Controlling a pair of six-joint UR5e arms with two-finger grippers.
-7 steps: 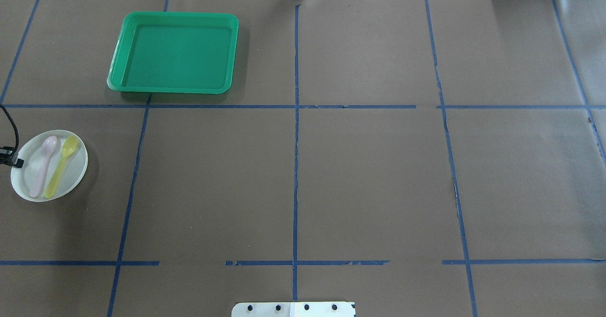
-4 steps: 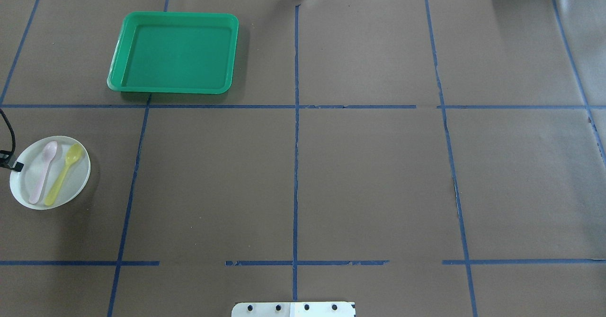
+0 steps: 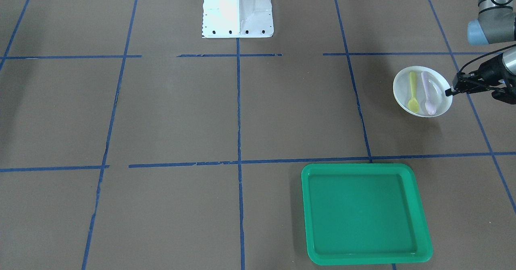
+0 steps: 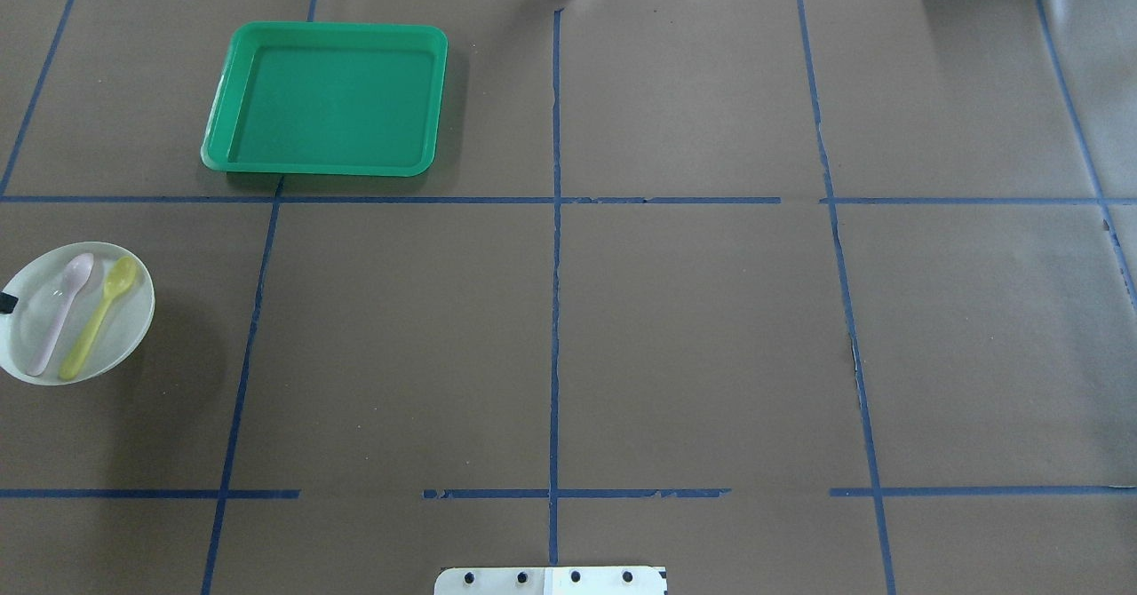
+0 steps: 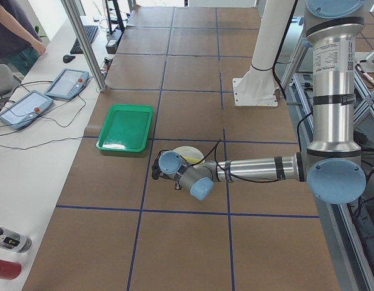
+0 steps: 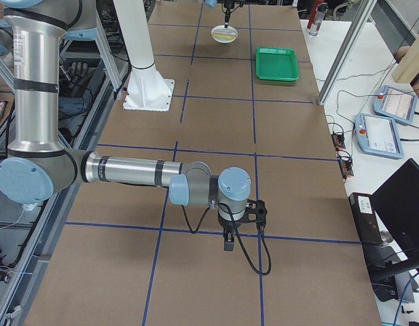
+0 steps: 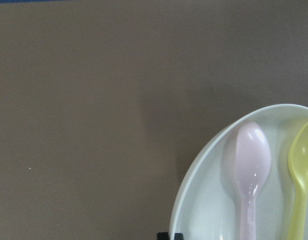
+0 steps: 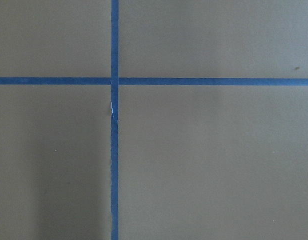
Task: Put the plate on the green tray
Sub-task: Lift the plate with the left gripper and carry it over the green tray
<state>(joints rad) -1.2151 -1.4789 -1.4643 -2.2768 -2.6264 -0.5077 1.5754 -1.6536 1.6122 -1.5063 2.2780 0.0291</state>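
The robot's left gripper needs to release the white plate on the middle of the empty green tray [image 3: 363, 207].
The white plate [image 4: 126, 324] is at the top view's left edge and carries a pink spoon [image 4: 58, 311] and a yellow spoon [image 4: 96, 318]. My left gripper [image 3: 450, 92] is shut on the plate's rim and holds the plate [image 3: 401, 88] a little above the table; its shadow lies offset beside it. The left wrist view shows the plate [image 7: 203, 200] and a black fingertip [image 7: 169, 236] at its edge. The green tray [image 4: 329, 98] lies empty at the back left, apart from the plate. My right gripper [image 6: 227, 244] shows only in the exterior right view, low over the table; I cannot tell whether it is open.
The robot's white base [image 3: 238, 8] stands at the middle of the near edge. Blue tape lines [image 4: 555, 266] divide the brown table cover. Tablets [image 5: 50, 94] and cables lie on the white bench beyond the tray.
The plate with both spoons has shifted left toward the table's edge and risen slightly. The left gripper has drawn almost out of the overhead view. The tray has not moved.
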